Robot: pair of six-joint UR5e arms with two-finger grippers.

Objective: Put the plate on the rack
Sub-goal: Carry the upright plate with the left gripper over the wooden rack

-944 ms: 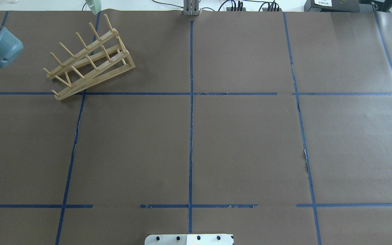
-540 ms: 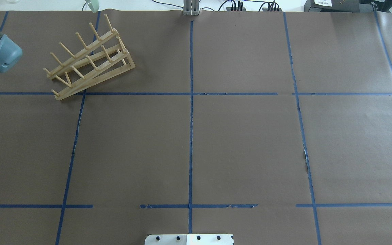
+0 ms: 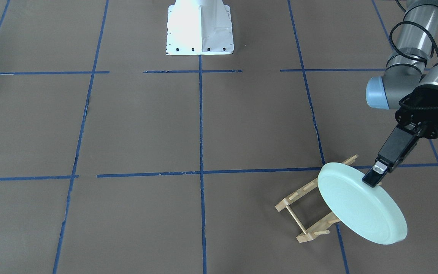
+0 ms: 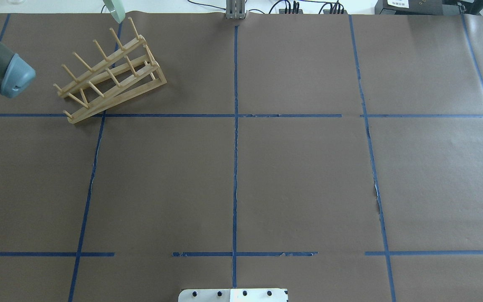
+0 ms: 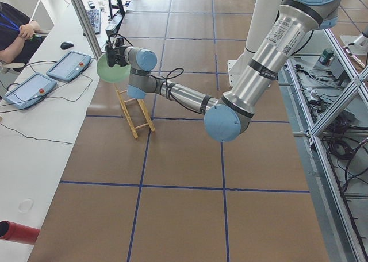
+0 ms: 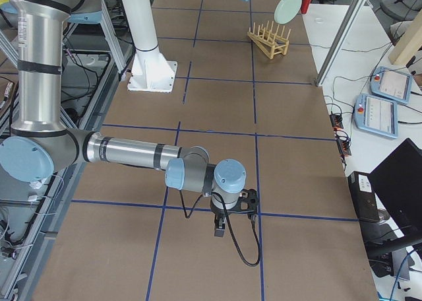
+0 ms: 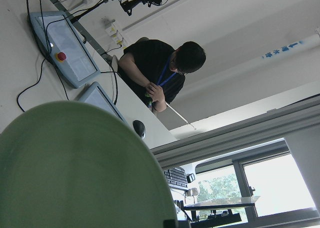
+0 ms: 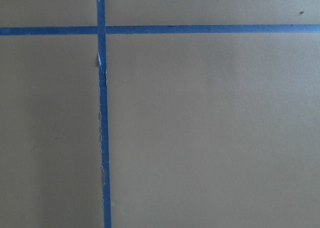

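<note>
I need to let go of the plate with my left gripper in the wooden rack's slot (image 3: 327,207) beside the end pegs, near the thin crossbar. The plate is still in the air over the rack.
The pale mint-green plate (image 3: 359,209) is held on edge and tilted, in the air over the far end of the wooden rack (image 3: 294,196). My left gripper (image 3: 371,179) is shut on the plate's upper rim. In the overhead view the rack (image 4: 111,75) stands at the back left, and only a sliver of the plate (image 4: 115,10) shows at the top edge. The plate fills the lower left of the left wrist view (image 7: 75,173). My right gripper (image 6: 221,230) hangs high over the table's right part; I cannot tell whether it is open or shut.
The robot's white base (image 3: 199,28) stands at the table's middle edge. Brown paper with blue tape lines (image 4: 235,167) covers the table. Beyond the rack are tablets (image 5: 69,65) on a white bench and a seated person (image 7: 160,73).
My left arm's elbow has shifted a little right and down in the overhead view. The plate's sliver at the top edge has barely moved. The rack has not moved.
</note>
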